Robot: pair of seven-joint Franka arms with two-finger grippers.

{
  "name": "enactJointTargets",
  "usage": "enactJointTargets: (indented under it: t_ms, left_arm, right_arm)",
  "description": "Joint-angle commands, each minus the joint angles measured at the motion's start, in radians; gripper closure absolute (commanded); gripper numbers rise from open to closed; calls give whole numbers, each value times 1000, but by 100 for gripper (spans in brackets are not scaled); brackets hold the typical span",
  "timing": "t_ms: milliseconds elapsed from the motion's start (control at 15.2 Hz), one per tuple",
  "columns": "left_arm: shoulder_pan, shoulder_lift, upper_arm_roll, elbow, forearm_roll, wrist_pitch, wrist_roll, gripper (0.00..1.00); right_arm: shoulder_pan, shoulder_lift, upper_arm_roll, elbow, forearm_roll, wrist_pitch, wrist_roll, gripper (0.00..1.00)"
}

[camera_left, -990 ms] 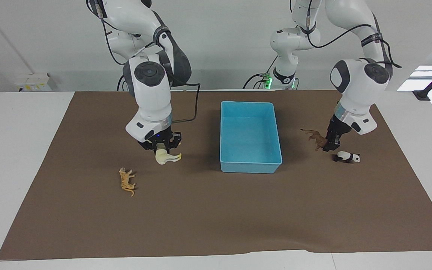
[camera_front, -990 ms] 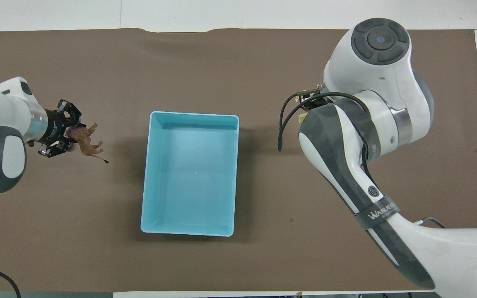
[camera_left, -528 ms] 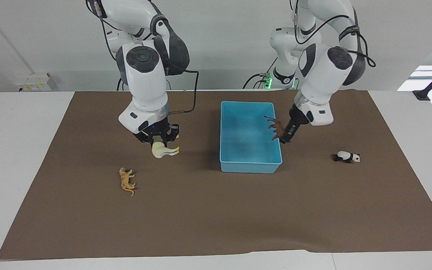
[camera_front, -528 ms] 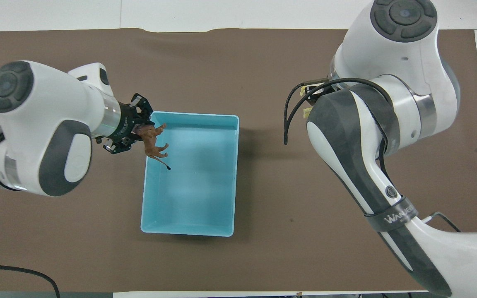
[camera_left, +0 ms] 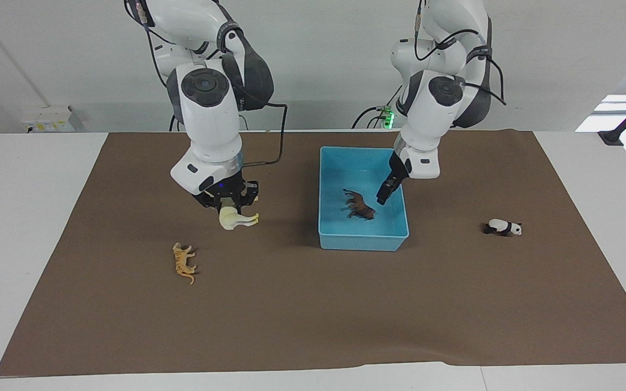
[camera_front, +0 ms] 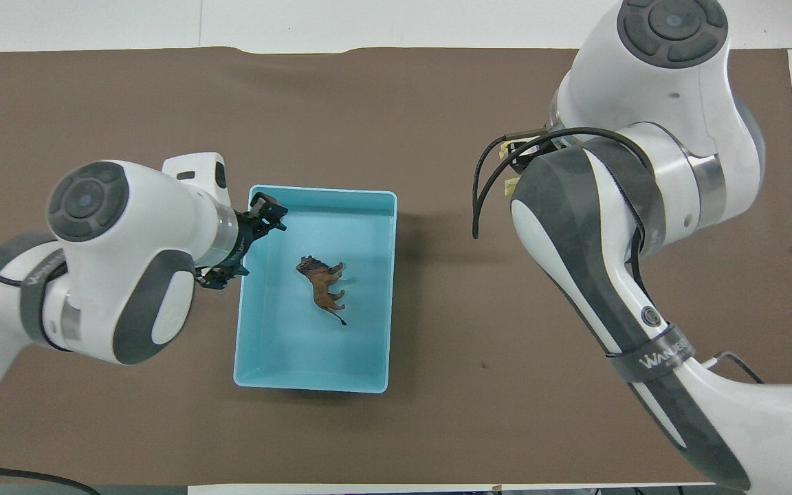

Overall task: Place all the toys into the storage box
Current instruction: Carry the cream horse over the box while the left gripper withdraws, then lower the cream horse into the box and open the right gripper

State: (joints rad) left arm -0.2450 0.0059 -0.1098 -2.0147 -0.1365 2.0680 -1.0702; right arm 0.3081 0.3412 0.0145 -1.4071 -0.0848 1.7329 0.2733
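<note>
My right gripper should release the pale cream horse on the storage box's bottom beside the brown lion's head [camera_front: 315, 238].
The light blue storage box [camera_left: 362, 239] stands mid-table and also shows in the overhead view [camera_front: 313, 382]. The brown lion [camera_left: 360, 205] lies on the box's floor, also seen from overhead [camera_front: 324, 282]. My left gripper [camera_left: 383, 193] is open and empty over the box's edge toward the left arm's end [camera_front: 248, 242]. My right gripper [camera_left: 230, 207] is shut on the pale cream horse [camera_left: 238, 219], well above the mat beside the box. The orange tiger [camera_left: 184, 262] lies farther from the robots than the horse. The panda [camera_left: 502, 227] lies toward the left arm's end. Overhead, the arms hide horse, tiger and panda.
A brown mat [camera_left: 313, 315] covers the white table [camera_left: 25, 217]. The right arm's black cable [camera_left: 280, 146] hangs over the mat to the side of the box.
My left gripper carried the lion from over the mat to over the box and let it go; it now lies in the box. My right gripper rose slightly with the horse.
</note>
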Motion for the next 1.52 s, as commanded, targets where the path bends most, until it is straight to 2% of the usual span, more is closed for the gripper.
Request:
enactJointTargets:
  t_ms: [0, 132, 264, 396, 594, 792, 990, 1056, 1122, 1188, 1320, 1452]
  left_arm:
    - [133, -20, 6, 24, 14, -85, 131, 0]
    - [261, -20, 6, 13, 14, -59, 138, 0]
    - [355, -29, 6, -65, 14, 85, 151, 0]
    - [398, -15, 6, -134, 14, 206, 171, 0]
    - [435, 32, 6, -159, 14, 273, 174, 0]
    - [479, 77, 6, -174, 70, 360, 174, 0]
    - [484, 104, 6, -182, 78, 412, 174, 0]
    - [486, 112, 7, -182, 78, 431, 173, 0]
    - [489, 123, 6, -182, 78, 443, 170, 0]
    - [490, 131, 7, -182, 77, 448, 165, 0]
    - [487, 158, 7, -179, 77, 454, 139, 0]
    - [490, 174, 7, -176, 78, 478, 128, 0]
  right_arm:
    - [12, 16, 4, 26, 22, -3, 41, 100]
    - [67, 21, 7, 30, 57, 13, 185, 100]
    - [191, 65, -2, 75, 56, 39, 309, 100]
    - [271, 155, -5, 175, 50, 48, 446, 100]
    - [376, 327, -34, 337, 42, 78, 576, 100]
    - [436, 415, -38, 349, 37, 192, 645, 100]
    - [467, 440, -34, 335, 25, 249, 696, 100]
    - [479, 438, -34, 335, 19, 243, 699, 63]
    - [480, 438, -36, 336, 8, 232, 705, 4]
    - [474, 437, -37, 342, 7, 202, 722, 0]
    - [461, 423, -41, 347, 10, 157, 730, 0]
    - [427, 365, -34, 347, 17, 73, 728, 0]
